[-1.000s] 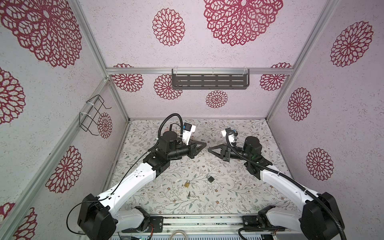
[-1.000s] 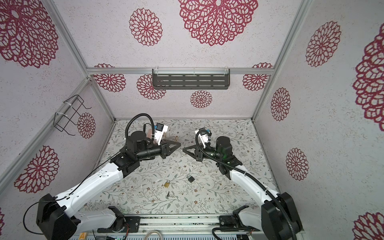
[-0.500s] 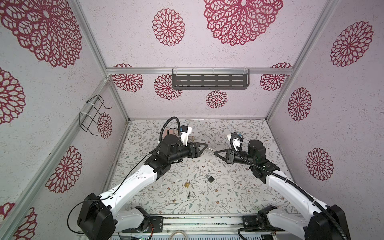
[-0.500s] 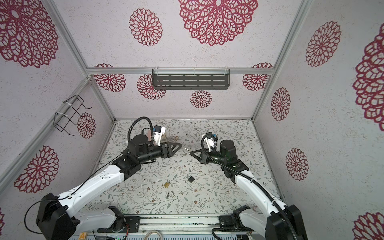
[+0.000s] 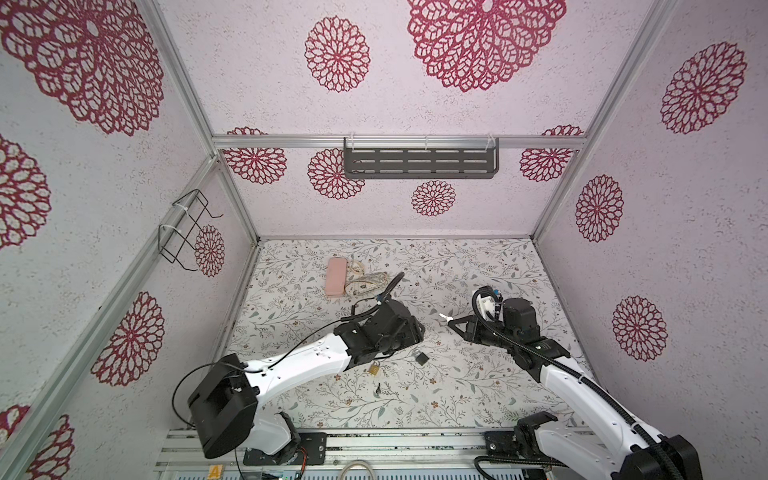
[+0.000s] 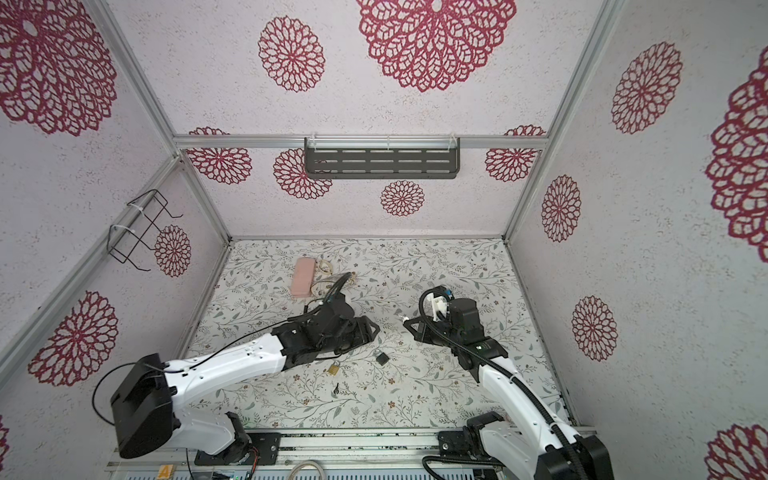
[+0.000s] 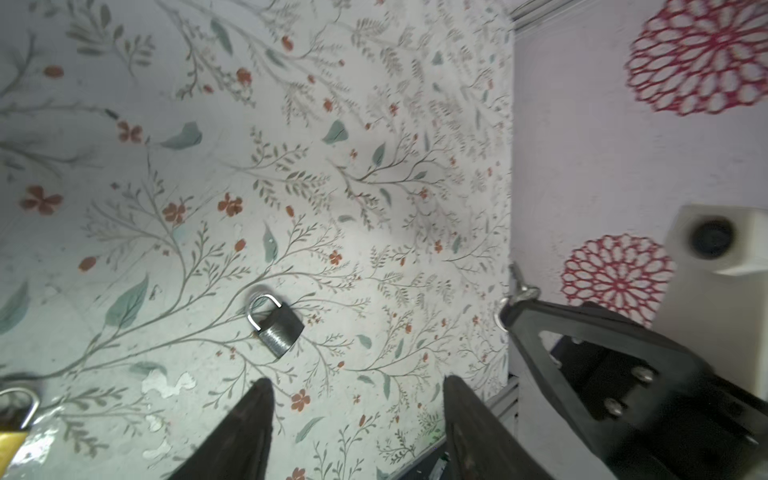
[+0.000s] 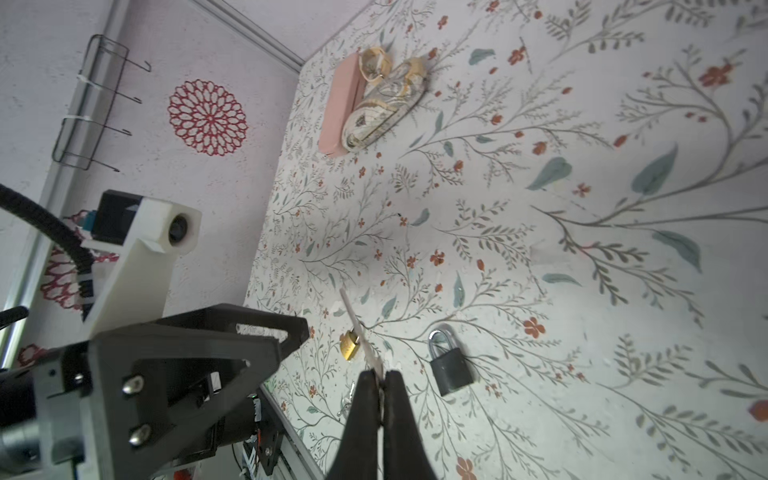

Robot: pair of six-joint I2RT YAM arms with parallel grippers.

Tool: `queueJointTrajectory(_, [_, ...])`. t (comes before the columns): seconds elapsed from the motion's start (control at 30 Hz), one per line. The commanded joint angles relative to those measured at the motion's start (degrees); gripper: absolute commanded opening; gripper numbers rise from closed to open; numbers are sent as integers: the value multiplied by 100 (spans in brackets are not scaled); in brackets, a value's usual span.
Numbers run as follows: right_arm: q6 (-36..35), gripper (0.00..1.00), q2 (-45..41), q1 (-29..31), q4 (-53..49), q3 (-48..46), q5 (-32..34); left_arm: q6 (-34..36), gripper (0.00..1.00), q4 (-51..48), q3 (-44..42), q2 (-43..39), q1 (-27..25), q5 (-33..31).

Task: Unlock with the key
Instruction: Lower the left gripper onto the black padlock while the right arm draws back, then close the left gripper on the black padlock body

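Observation:
I should next grip the dark padlock with my left gripper by the sides of its body (image 5: 421,359) (image 7: 281,330), with the padlock's shackle pointing out beyond the fingers.
A dark padlock (image 5: 420,357) (image 6: 382,358) lies flat on the floral table, shackle closed. In the left wrist view the dark padlock (image 7: 276,326) sits just ahead of my left gripper (image 7: 357,380), which is open and empty. In both top views the left gripper (image 5: 417,332) hangs low over the table, just behind this lock. My right gripper (image 8: 379,376) (image 5: 453,322) is shut on a silver key (image 8: 357,324) (image 5: 444,318), blade sticking out past the tips, above the table and to the right of the lock (image 8: 449,365).
A brass padlock (image 5: 374,368) (image 8: 349,345) lies left of the dark one, with a second small key (image 5: 378,388) (image 8: 347,401) nearer the front rail. A pink case (image 5: 336,276) and a patterned bundle (image 5: 370,280) sit at the back left. A shelf (image 5: 419,163) hangs on the back wall.
The grippers were tip to tip in mid-air. The left one has opened and dropped toward the table; the right one has drawn back to the right, still shut.

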Motion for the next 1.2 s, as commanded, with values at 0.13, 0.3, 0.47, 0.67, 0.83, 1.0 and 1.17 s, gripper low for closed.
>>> queueJointTrajectory(0.13, [225,0,-296,-392,185,-358,137,-507,64,-1057,898,1148,-234,-152])
queueJointTrajectory(0.3, [179,0,-324,-500,127,-447,148,-246,64,-1555,1411,1808,-226,-15])
queueJointTrajectory(0.47, [105,0,-344,-613,130,-535,159,-208,64,-1514,1539,2205,-234,301])
queueJointTrajectory(0.67, [204,0,-275,-713,277,-613,81,-219,64,-1627,1612,2407,-212,429])
queueJointTrajectory(0.83, [235,0,-269,-763,306,-666,132,-59,64,-1540,1871,2837,-216,733])
queueJointTrajectory(1.0, [216,0,-326,-867,281,-737,123,130,64,-1601,2105,3019,-182,782])
queueJointTrajectory(1.17, [244,0,-352,-947,324,-795,37,655,63,-2047,2578,3280,-145,624])
